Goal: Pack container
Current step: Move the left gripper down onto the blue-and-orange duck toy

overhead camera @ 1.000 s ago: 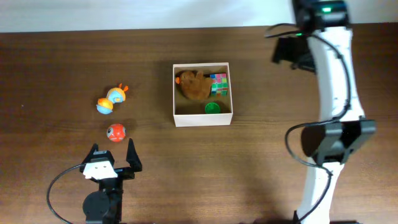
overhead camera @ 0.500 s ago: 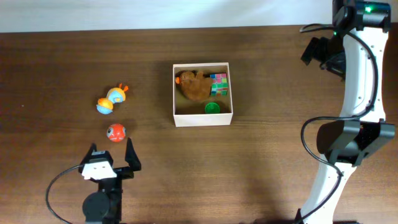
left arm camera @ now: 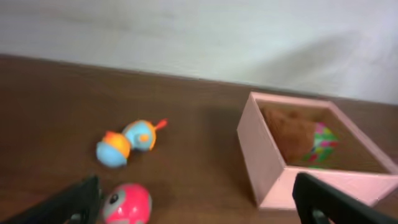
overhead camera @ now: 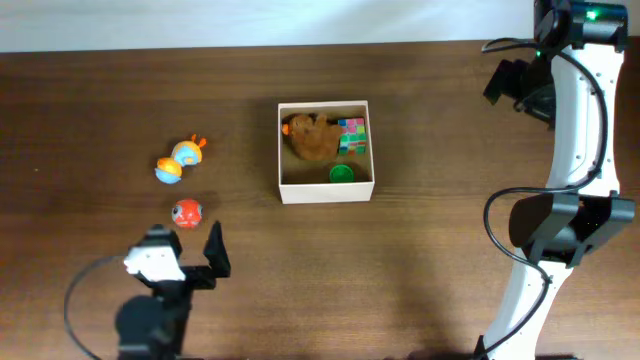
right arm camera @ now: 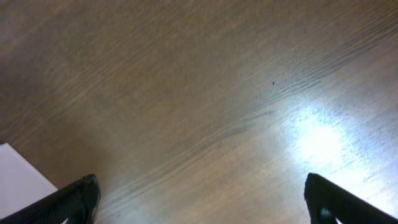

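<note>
I will move my left gripper to the blue-and-orange toy next and close it on the end of its body (overhead camera: 187, 152) (left arm camera: 140, 135) beside the orange feet.
The container (overhead camera: 326, 191) is a square white box with a tan inside, at the table's middle. It holds a brown plush (overhead camera: 312, 138), a colourful cube (overhead camera: 351, 134) and a green piece (overhead camera: 341, 174). A blue-and-orange toy (overhead camera: 180, 160) and a red ball toy (overhead camera: 186, 212) lie to its left. My left gripper (overhead camera: 185, 245) is open and empty just in front of the red toy. In the left wrist view the red toy (left arm camera: 126, 203) sits by the left finger of the gripper (left arm camera: 196, 208), with the container (left arm camera: 262, 158) to the right. My right gripper (overhead camera: 515, 85) is open and empty at the far right.
The right wrist view shows bare brown table wood (right arm camera: 205, 106) between the open gripper (right arm camera: 199, 199), with a white corner (right arm camera: 17, 179) at the lower left. The right arm's base (overhead camera: 560, 225) stands at the near edge, right of the middle. A pale wall (left arm camera: 199, 31) runs behind the table.
The right arm swung right, away from the container, then held still. The left arm's wrist has shifted slightly near the red toy. The toys and container have not moved.
</note>
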Action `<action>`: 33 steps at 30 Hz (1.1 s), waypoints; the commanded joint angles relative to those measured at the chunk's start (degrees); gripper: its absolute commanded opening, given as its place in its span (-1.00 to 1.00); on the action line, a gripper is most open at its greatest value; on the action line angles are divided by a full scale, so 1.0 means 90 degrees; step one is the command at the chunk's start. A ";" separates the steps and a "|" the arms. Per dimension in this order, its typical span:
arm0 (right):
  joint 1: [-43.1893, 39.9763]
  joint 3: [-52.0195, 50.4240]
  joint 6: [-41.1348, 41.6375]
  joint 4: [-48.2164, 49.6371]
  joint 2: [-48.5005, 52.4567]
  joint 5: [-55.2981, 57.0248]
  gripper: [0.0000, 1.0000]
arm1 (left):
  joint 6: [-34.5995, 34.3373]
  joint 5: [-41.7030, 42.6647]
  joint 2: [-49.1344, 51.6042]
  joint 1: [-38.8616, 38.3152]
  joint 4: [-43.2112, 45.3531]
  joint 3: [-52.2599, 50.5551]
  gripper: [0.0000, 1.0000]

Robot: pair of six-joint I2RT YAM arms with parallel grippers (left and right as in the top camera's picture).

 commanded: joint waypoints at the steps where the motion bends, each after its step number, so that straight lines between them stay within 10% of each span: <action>1: 0.0017 0.0034 0.0053 -0.0034 -0.0168 -0.0017 0.98 | -0.0039 -0.0253 0.1078 0.0029 -0.0563 0.1428 0.99; 17: 0.0017 0.0034 0.0053 -0.0034 -0.0168 -0.0017 0.98 | 0.1141 0.0369 0.6635 0.0029 -0.6297 0.8036 0.98; 33: 0.0017 0.0034 0.0053 -0.0034 -0.0168 -0.0017 0.98 | 0.1139 0.0090 0.8568 0.0029 -0.5632 0.8068 0.99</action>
